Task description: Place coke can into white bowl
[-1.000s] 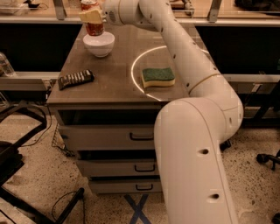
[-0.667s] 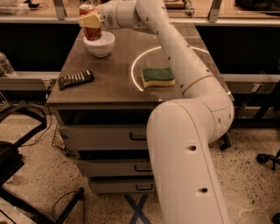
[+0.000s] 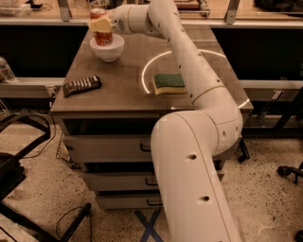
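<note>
My gripper has a place for the coke can beyond the dark remote control. It will let go of the can in the middle of the white bowl (image 3: 109,42).
The white bowl (image 3: 108,51) stands at the far left of the table top. The red coke can (image 3: 102,38) is upright with its lower end inside the bowl and its silver top (image 3: 98,11) above. My gripper (image 3: 100,24) reaches in from the right on the long white arm. Its yellowish fingers (image 3: 98,25) are shut around the can's middle.
A dark remote control (image 3: 82,85) lies near the table's front left edge. A green and yellow sponge (image 3: 169,83) lies mid-table beside the arm. Drawers (image 3: 109,146) sit below the table top. A clear bottle (image 3: 5,70) stands at the far left, with black chair legs on the floor.
The gripper has lowered the can a little, so its bottom now sits in the bowl. The arm has shifted slightly left.
</note>
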Controlling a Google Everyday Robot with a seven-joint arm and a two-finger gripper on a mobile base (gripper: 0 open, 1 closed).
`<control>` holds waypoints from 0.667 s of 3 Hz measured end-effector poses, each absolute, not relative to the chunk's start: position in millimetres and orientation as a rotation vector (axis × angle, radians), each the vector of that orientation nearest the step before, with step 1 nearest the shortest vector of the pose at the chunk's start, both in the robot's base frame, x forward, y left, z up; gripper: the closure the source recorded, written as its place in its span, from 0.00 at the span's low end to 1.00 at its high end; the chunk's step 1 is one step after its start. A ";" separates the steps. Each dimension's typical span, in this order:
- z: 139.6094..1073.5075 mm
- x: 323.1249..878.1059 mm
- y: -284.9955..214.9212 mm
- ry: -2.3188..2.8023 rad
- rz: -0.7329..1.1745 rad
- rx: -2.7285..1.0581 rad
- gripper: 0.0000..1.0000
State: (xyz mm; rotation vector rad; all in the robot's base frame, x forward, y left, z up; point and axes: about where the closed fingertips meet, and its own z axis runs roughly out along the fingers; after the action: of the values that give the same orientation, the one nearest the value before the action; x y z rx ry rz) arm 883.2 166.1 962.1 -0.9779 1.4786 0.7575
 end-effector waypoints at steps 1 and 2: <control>952.8 895.9 155.4 1.507 0.750 -0.937 1.00; 947.5 903.1 149.5 1.525 0.744 -0.911 1.00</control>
State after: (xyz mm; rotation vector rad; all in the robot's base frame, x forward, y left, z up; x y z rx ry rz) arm 903.1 149.5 947.5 -0.9115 1.5247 0.7441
